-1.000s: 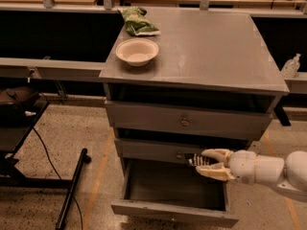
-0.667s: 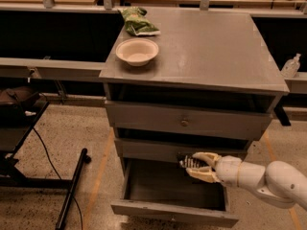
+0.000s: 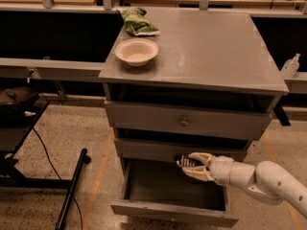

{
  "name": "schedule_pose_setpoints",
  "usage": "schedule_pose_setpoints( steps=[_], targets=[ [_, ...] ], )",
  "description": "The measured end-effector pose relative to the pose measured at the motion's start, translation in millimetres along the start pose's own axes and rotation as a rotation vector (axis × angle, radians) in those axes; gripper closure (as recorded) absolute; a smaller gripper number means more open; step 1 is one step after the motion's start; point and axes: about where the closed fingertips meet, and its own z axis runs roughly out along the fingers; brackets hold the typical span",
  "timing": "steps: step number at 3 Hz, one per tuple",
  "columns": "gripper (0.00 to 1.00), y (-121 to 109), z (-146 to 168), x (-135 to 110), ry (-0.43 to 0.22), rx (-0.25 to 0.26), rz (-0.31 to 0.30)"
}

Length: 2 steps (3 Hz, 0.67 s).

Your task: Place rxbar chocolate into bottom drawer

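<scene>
The rxbar chocolate, now held above the drawer's grey interior, will be released on the bottom drawer's bare inside (image 3: 182, 185), near its middle, below the round knob.
My gripper (image 3: 188, 165) reaches in from the right, just in front of the middle drawer and over the back of the open bottom drawer (image 3: 173, 211). Its cream fingers (image 3: 197, 173) are shut on the rxbar chocolate (image 3: 183, 162), a small dark wrapped bar held above the drawer's grey interior. The bottom drawer is pulled out and its inside looks bare.
A white bowl (image 3: 136, 51) and a green snack bag (image 3: 137, 21) sit on the grey cabinet top (image 3: 211, 47). The two upper drawers are shut, the top one with a round knob (image 3: 184, 122). A black stand (image 3: 72, 188) is on the floor to the left. A bottle (image 3: 290, 65) stands at the right.
My gripper has moved left with the bar, from the right part of the drawer opening toward its middle.
</scene>
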Motion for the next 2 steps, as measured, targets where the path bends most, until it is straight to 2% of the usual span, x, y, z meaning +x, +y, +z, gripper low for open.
schedule_pose_setpoints(
  steps=[1,2],
  targets=[
    [1.0,2,8,13,0.013,-0.016,0.001],
    [1.0,-5,16,63,0.042,0.005,-0.025]
  ],
)
